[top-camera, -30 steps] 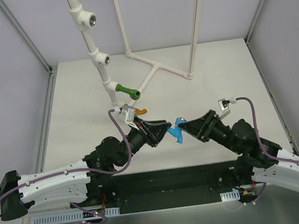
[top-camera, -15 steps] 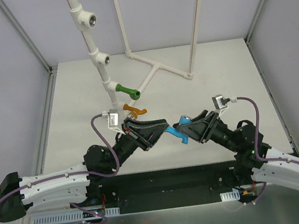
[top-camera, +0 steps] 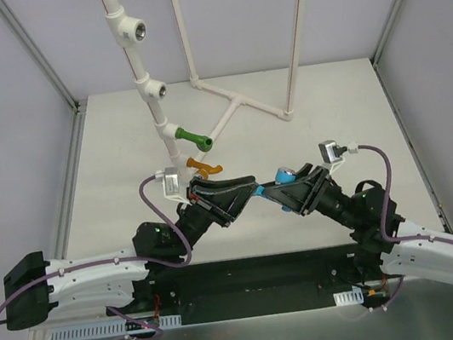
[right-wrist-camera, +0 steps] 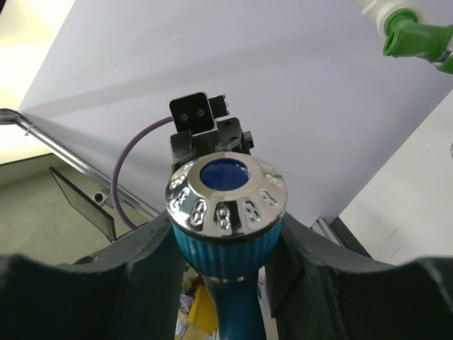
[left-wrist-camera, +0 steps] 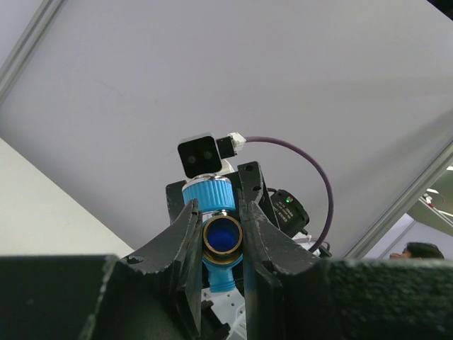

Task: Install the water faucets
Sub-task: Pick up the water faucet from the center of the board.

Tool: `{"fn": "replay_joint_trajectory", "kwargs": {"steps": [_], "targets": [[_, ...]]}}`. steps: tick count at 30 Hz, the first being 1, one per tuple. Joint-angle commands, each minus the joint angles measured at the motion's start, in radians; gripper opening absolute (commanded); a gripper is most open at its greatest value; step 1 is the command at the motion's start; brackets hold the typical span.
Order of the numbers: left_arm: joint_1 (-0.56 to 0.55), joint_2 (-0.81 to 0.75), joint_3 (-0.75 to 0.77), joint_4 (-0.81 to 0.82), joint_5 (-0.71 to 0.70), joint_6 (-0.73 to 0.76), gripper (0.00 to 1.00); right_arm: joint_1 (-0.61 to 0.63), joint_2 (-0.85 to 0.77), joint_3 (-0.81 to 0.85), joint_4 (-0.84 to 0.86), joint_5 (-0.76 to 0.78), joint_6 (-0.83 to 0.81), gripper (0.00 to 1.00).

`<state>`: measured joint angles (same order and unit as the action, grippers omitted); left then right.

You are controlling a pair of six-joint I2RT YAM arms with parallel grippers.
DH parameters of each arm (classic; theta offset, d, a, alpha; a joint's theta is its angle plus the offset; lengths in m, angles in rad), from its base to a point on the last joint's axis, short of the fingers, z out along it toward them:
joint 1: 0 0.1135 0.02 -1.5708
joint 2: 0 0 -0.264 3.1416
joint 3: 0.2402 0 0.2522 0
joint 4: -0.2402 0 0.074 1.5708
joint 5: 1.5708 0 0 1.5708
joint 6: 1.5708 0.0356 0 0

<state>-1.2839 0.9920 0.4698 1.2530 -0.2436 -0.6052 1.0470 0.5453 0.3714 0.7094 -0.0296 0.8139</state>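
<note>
My left gripper covers the brass-ringed end that must enter the white pipe, so my right gripper should retake the ribbed blue knob point(top-camera: 286, 175) before my left gripper opens.
A light blue faucet point(top-camera: 282, 177) hangs above the table between both arms. In the left wrist view my left gripper point(left-wrist-camera: 221, 230) is shut on its brass-ringed end point(left-wrist-camera: 221, 236). My right gripper point(right-wrist-camera: 226, 234) is closed on the ribbed blue knob under the chrome cap point(right-wrist-camera: 226, 191). From above, the left gripper point(top-camera: 252, 188) and right gripper point(top-camera: 276, 191) meet tip to tip. A green faucet point(top-camera: 194, 138) sits in the second-lowest tee of the white pipe and also shows in the right wrist view point(right-wrist-camera: 414, 37). An orange faucet point(top-camera: 206, 168) is fitted to the pipe near its foot.
The white pipe stand point(top-camera: 237, 99) rises at the back, with two open tee fittings point(top-camera: 138, 32) point(top-camera: 155, 89) above the green one. Metal frame posts point(top-camera: 68, 173) line the table's sides. The black base bar point(top-camera: 252, 274) runs along the near edge.
The right gripper has slid left and closed round the blue faucet's knob. The faucet has turned so its chrome cap faces up. The left arm has shifted slightly, still holding it.
</note>
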Motion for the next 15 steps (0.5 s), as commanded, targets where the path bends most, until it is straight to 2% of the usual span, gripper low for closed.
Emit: {"fn": "replay_joint_trajectory", "kwargs": {"steps": [1,4,13,15], "targets": [[-0.006,0.022,0.036,0.203,0.0,0.041,0.0,0.016,-0.002,0.055,0.13,0.023,-0.035,0.48],[-0.006,0.042,0.033,0.256,-0.008,0.058,0.0,0.022,0.024,0.067,0.143,0.023,-0.033,0.46],[-0.006,0.054,0.084,0.256,0.018,0.111,0.0,0.044,0.074,0.049,0.289,0.095,-0.033,0.47],[-0.006,0.051,0.09,0.256,0.02,0.123,0.0,0.044,0.082,0.038,0.337,0.103,-0.025,0.5]]}}
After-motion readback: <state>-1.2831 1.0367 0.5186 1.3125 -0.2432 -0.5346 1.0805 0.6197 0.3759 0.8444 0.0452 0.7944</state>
